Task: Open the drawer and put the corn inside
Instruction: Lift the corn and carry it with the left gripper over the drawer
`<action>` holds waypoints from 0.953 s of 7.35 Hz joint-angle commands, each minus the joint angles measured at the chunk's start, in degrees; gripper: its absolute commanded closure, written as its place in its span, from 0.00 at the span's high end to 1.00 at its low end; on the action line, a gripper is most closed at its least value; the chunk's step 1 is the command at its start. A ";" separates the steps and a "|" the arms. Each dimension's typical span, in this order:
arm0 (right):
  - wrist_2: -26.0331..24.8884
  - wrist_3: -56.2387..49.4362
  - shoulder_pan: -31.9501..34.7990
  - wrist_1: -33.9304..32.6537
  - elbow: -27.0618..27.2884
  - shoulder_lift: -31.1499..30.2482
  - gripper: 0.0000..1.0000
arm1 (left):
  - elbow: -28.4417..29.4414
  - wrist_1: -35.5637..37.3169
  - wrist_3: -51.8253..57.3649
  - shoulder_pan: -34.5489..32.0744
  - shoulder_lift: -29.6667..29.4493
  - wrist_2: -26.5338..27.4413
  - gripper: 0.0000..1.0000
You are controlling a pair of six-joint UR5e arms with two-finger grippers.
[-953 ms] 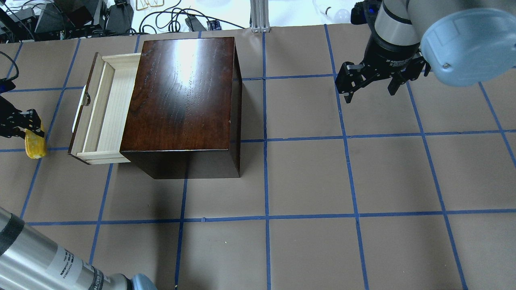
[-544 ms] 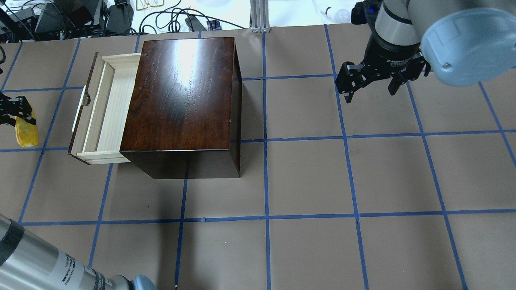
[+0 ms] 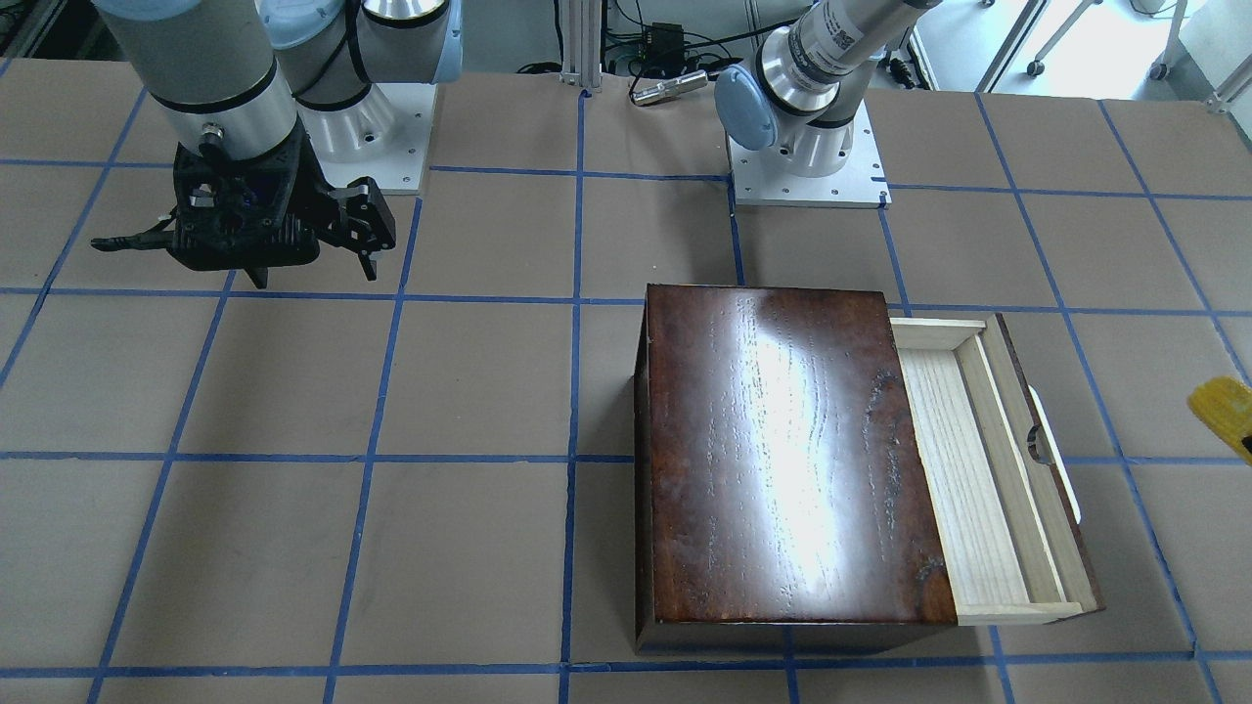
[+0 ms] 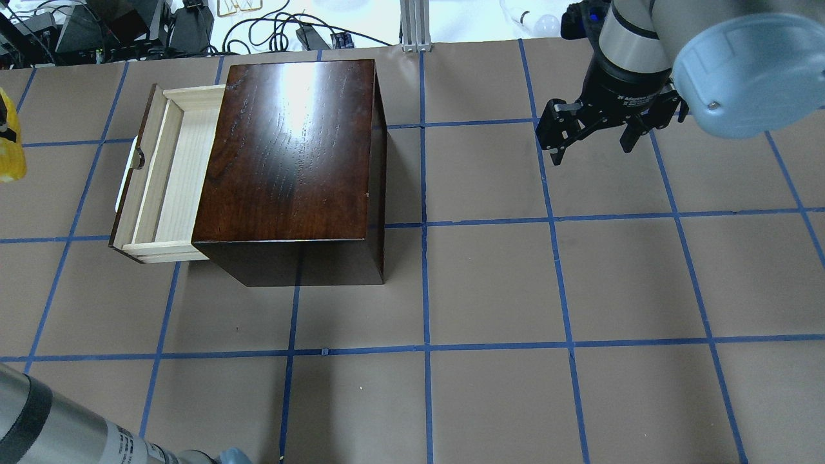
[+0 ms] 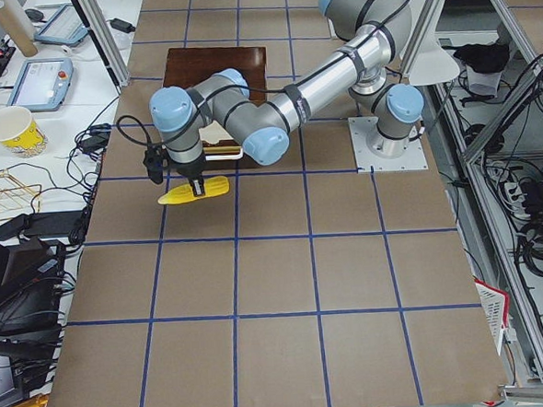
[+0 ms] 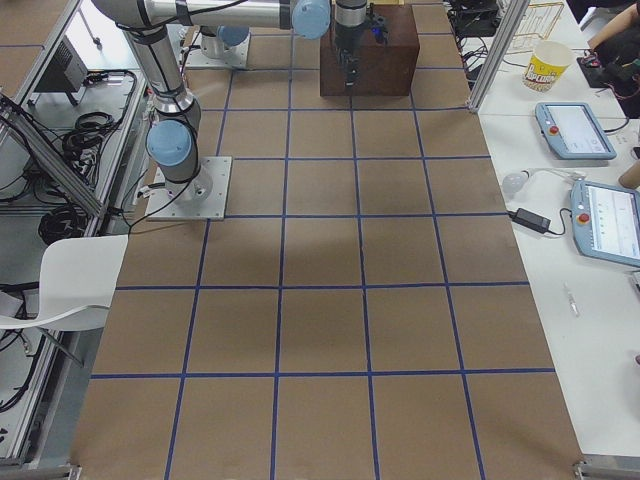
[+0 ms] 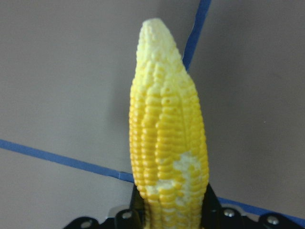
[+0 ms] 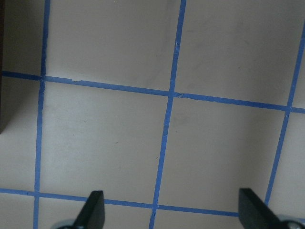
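Observation:
I will let go of the corn with my left gripper on the pale bottom of the open drawer (image 3: 976,474), about halfway along its length.
The drawer (image 4: 164,177) is pulled out to the left of the dark-brown box (image 4: 290,154); its pale tray holds nothing and its white loop handle (image 4: 135,154) faces left. It also shows in the front view (image 3: 988,469). My left gripper (image 7: 167,217) is shut on the thick end of the yellow corn (image 7: 167,138). It holds the corn above the table, left of the drawer front, at the overhead view's left edge (image 4: 9,154) and the front view's right edge (image 3: 1225,409). My right gripper (image 4: 593,153) is open and empty, far right of the box.
Brown table paper with a blue tape grid. My left arm's forearm (image 4: 58,432) crosses the overhead view's bottom-left corner. Cables and gear (image 4: 129,26) lie beyond the far edge. A side table with a popcorn cup (image 5: 16,131) and tablets stands past the drawer end.
My left gripper has carried the corn up off the table and toward the far-left edge of the overhead view. The drawer, box and right arm have not moved.

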 commanded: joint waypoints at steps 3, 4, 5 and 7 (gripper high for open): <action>0.00 0.00 0.11 0.00 0.00 0.00 1.00 | 1.39 -5.72 -0.01 -10.31 3.81 -0.29 0.00; 0.09 0.00 0.11 0.00 0.00 0.00 1.00 | 1.22 -5.82 0.16 -12.95 4.08 -0.20 0.00; 0.09 0.00 0.11 0.00 0.00 0.00 1.00 | 0.96 -5.82 0.34 -15.41 4.08 -0.20 0.00; 0.09 0.00 0.11 0.00 0.00 0.00 1.00 | -2.63 -6.17 0.52 -18.76 4.17 0.41 0.00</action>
